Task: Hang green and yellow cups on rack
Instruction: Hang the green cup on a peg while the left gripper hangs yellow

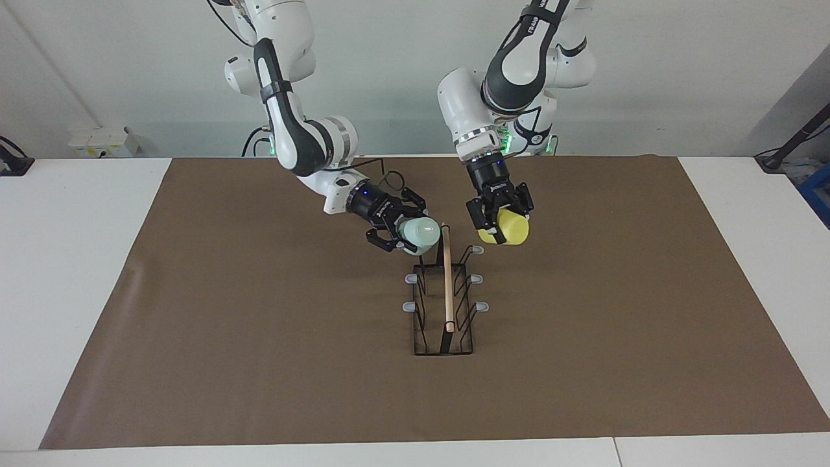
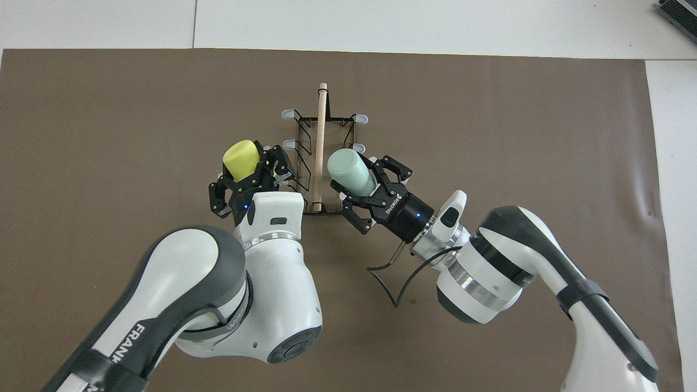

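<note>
Next, my left gripper releases the yellow cup on the rack's nearest grey-tipped peg [image 2: 284,178], across the rack's rod from the green cup.
The rack [image 1: 446,305] [image 2: 321,142], black wire with a wooden rod on top, stands mid-mat. My right gripper [image 1: 405,235] [image 2: 362,182] is shut on the green cup [image 1: 420,235] [image 2: 350,171], held tilted in the air. It hangs over the rack's end nearest the robots, on the right arm's side, and hides the prong there. My left gripper [image 1: 498,226] [image 2: 251,171] is shut on the yellow cup [image 1: 509,229] [image 2: 240,157]. That cup is aloft beside the same end of the rack on the left arm's side, just above a grey-tipped prong [image 1: 478,250].
A brown mat [image 1: 259,337] covers most of the white table [image 1: 65,259]. A white power strip [image 1: 104,139] lies at the table's robot end, toward the right arm's side. A blue box [image 1: 818,194] shows at the left arm's end.
</note>
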